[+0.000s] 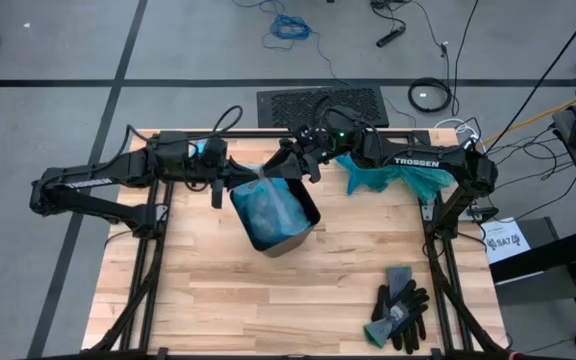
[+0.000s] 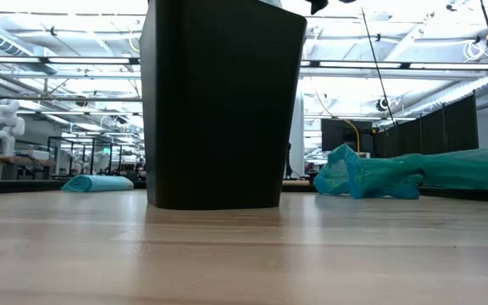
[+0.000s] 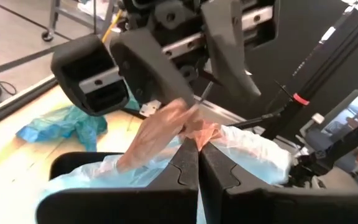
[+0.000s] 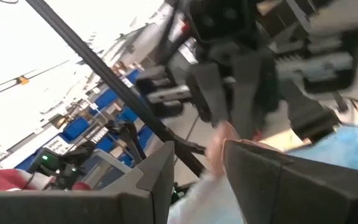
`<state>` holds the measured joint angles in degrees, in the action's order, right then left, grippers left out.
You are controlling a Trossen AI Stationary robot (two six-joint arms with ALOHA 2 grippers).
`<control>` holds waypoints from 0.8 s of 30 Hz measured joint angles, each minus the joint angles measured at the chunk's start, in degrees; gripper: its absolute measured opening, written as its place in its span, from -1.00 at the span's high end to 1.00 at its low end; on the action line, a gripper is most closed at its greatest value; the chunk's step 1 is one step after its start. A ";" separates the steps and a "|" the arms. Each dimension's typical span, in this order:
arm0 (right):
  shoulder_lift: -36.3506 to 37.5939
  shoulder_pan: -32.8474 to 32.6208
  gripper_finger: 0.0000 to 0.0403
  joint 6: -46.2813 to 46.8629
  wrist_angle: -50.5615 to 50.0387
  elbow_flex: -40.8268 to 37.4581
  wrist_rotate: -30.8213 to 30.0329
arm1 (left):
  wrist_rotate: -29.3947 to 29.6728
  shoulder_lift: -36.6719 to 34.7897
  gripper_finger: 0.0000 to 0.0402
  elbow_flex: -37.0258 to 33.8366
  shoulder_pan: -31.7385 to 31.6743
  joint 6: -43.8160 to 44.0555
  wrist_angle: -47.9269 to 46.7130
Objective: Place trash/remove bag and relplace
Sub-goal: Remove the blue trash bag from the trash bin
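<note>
The raised film stands loose in my open right gripper. My right gripper should therefore pinch the film [image 3: 204, 132] next to the fingertips of my left gripper before my left gripper moves away.
The black bin [image 1: 306, 218] stands in the middle of the table, lined with the pale sky-blue bag [image 1: 268, 210]. Part of the bag's rim [image 1: 258, 175] is drawn up off the bin's far-left edge. My left gripper [image 1: 224, 183] is at that edge, shut on the bag [image 3: 166, 168]. My right gripper [image 1: 294, 166] is just beyond the bin's far rim, open; its fingers [image 4: 160, 174] stand on either side of the raised film [image 4: 219, 146]. No trash shows. In the low view my left gripper is out of sight, and only a bit of my right one shows at the top edge. My left gripper pinches the bag's raised rim film [image 3: 194, 134] between its two shut fingers [image 3: 185, 174], coming level from the table's left. The film rises from the pinch in a drawn-up peak toward the other gripper, and the rest of the bag lies over the bin's rim.
A darker teal-green bag [image 1: 398, 178] lies at the table's far right, under the right arm. Black-and-grey gloves [image 1: 400, 310] rest near the near-right corner. A small pale-blue bundle [image 2: 98, 182] sits at the far left. The near half of the wooden table [image 1: 218, 300] has free room.
</note>
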<state>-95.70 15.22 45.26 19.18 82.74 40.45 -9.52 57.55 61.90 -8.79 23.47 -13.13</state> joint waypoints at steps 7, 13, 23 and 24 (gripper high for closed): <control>-0.04 -0.02 0.34 2.08 -2.48 0.00 0.79 | -0.57 2.37 1.00 0.47 -0.29 0.19 0.56; 0.09 0.05 0.35 1.93 -2.92 0.07 1.70 | -0.59 3.24 1.00 2.72 -0.25 -0.27 -0.59; 0.09 -0.19 0.36 -3.38 -8.51 0.07 1.07 | -0.78 3.22 1.00 2.92 -1.95 1.65 -3.01; 0.07 -0.21 0.36 -4.11 -9.28 0.07 1.05 | -0.38 3.20 1.00 2.92 -1.99 1.67 -2.64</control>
<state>-95.63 15.01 41.15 9.90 82.81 41.50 -9.90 60.75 64.82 -10.78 25.14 -15.77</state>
